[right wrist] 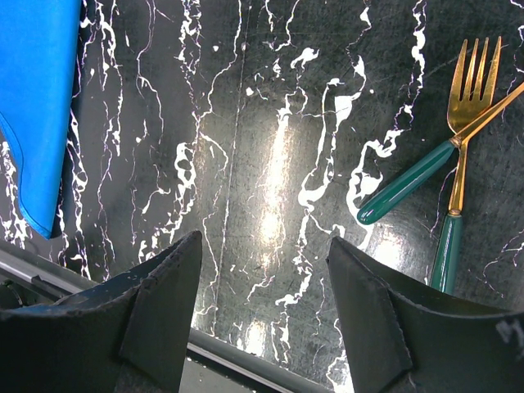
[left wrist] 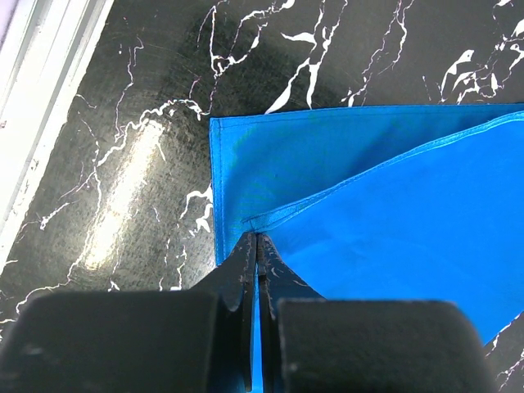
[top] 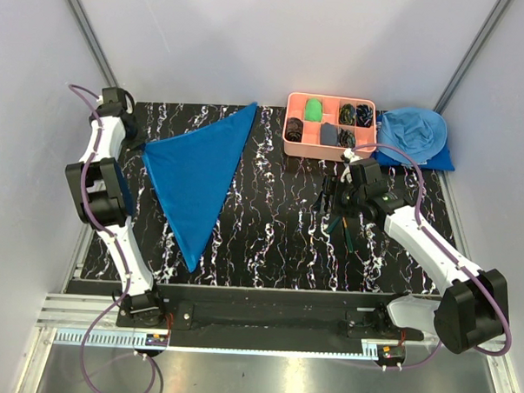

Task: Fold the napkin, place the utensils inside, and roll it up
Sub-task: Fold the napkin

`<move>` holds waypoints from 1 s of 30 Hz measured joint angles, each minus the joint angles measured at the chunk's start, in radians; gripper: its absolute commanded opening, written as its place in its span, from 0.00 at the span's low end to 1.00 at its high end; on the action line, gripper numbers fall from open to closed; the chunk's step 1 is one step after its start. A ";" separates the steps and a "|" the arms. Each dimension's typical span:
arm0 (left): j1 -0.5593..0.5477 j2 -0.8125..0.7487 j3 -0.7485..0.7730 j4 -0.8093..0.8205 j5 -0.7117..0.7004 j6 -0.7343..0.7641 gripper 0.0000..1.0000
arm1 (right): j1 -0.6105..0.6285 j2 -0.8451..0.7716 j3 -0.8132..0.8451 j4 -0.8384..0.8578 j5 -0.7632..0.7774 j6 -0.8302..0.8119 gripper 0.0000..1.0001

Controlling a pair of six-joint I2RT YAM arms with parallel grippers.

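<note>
My right gripper is to close next on the green handle [top: 335,222] [right wrist: 440,155] of the utensil lying across the gold fork, where the handle meets its gold neck.
The royal-blue napkin [top: 198,172] lies folded into a triangle on the left half of the black marbled table, one point toward the front edge. My left gripper [top: 141,148] is at its left corner. In the left wrist view that gripper [left wrist: 257,239] is shut on the napkin [left wrist: 368,213], with blue cloth showing between the fingers. The utensils [top: 343,226] lie crossed right of centre: a gold fork [right wrist: 471,82] and a second green handle [right wrist: 405,192] whose head is out of frame. My right gripper [right wrist: 266,246] hovers open over bare table beside them, holding nothing.
A pink compartment tray [top: 331,98] with small items stands at the back, right of centre. A sky-blue heap of cloth [top: 413,133] lies beside it at the back right. White walls close in both sides; a dark rail [top: 266,297] runs along the front edge.
</note>
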State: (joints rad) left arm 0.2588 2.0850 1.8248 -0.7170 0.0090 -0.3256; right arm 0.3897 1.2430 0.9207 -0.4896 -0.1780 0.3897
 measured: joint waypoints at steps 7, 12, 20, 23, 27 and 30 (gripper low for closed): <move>0.010 0.000 0.000 0.000 0.011 -0.015 0.13 | 0.000 -0.001 -0.007 -0.003 -0.001 0.000 0.72; 0.018 0.007 0.000 0.000 0.022 -0.025 0.55 | 0.000 -0.004 -0.010 -0.003 -0.006 0.000 0.72; 0.024 0.006 0.000 0.001 0.042 -0.018 0.83 | 0.000 -0.008 -0.015 -0.003 -0.007 0.005 0.73; 0.018 -0.025 -0.010 0.004 0.040 -0.009 0.85 | 0.000 -0.007 -0.016 -0.003 0.001 0.015 0.73; -0.018 -0.174 -0.100 0.026 0.010 0.018 0.86 | -0.006 0.031 -0.012 -0.004 0.032 0.022 0.73; -0.101 -0.337 -0.212 0.059 -0.026 0.039 0.88 | -0.035 0.105 -0.003 -0.013 0.066 0.023 0.73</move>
State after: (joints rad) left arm 0.1581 1.7481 1.6131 -0.6579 -0.0166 -0.2863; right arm 0.3542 1.3483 0.9173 -0.5026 -0.1116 0.4129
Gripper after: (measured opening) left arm 0.868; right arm 0.731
